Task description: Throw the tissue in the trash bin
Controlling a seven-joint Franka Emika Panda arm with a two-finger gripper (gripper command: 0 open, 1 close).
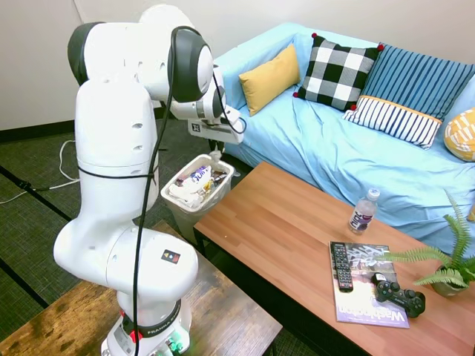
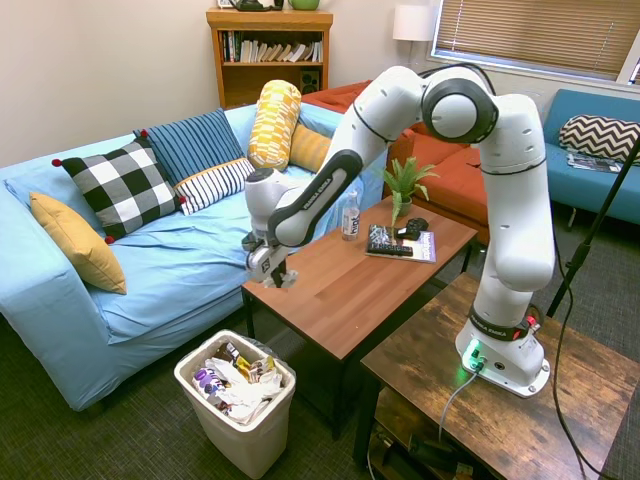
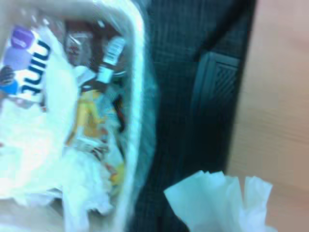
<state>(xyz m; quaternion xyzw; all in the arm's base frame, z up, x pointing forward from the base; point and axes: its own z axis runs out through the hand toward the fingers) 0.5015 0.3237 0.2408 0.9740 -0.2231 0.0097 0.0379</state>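
Observation:
The robot's gripper needs to release the tissue onto the white papers inside the trash bin (image 1: 192, 193) (image 3: 36, 150), just below the purple-labelled bottle.
My gripper (image 2: 270, 276) hangs above the near corner of the wooden coffee table, shut on the tissue (image 2: 285, 281), a small white crumpled wad. In the first exterior view the tissue (image 1: 216, 156) dangles under the gripper (image 1: 214, 148), just above the bin's far rim. It shows as a white crumple (image 3: 219, 203) in the wrist view. The trash bin (image 2: 248, 440) stands on the carpet below and beside the table corner. It is white with a liner and is full of wrappers and white papers; its rim (image 1: 223, 194) and its rim (image 3: 140, 96) show in the other views.
The coffee table (image 2: 340, 290) carries a water bottle (image 2: 350, 215), a TV remote (image 2: 380, 240) on a magazine, a game controller (image 2: 412, 228) and a potted fern (image 2: 405, 185). A blue sofa (image 2: 170, 260) with several pillows runs behind the bin.

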